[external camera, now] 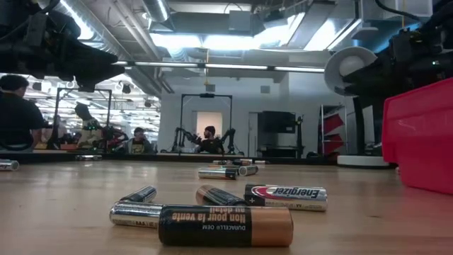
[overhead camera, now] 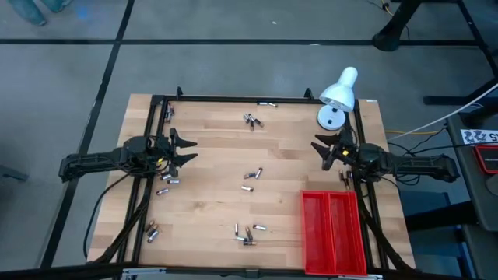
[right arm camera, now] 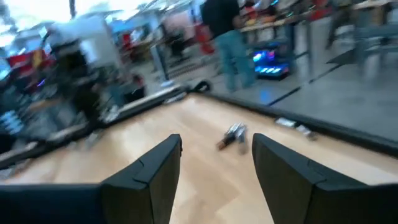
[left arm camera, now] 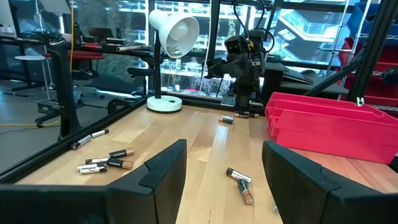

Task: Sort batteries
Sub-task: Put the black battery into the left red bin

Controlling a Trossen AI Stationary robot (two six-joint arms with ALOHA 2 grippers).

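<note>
I see the copper-and-black battery in the table's middle group. Next, my left gripper needs to move to it and close near that battery's copper end [overhead camera: 247,176] [left arm camera: 247,195].
Small cylindrical batteries lie on their sides in loose groups on the wooden table: near the far edge [overhead camera: 250,120], at the middle [overhead camera: 250,177], near the front [overhead camera: 245,232] and by the left side [overhead camera: 166,180]. The low view shows the front group close up [external camera: 225,225]. My left gripper [overhead camera: 185,148] hovers open at the table's left side, pointing level toward the middle; in its wrist view [left arm camera: 224,162] two batteries [left arm camera: 240,182] lie ahead of its fingers. My right gripper [overhead camera: 319,154] hovers open at the right side, facing the left one [right arm camera: 217,155].
A red two-compartment tray [overhead camera: 333,232] stands at the front right. A white desk lamp [overhead camera: 338,97] stands at the far right corner. Black frame rails [overhead camera: 233,99] border the table. People sit and stand in the room beyond.
</note>
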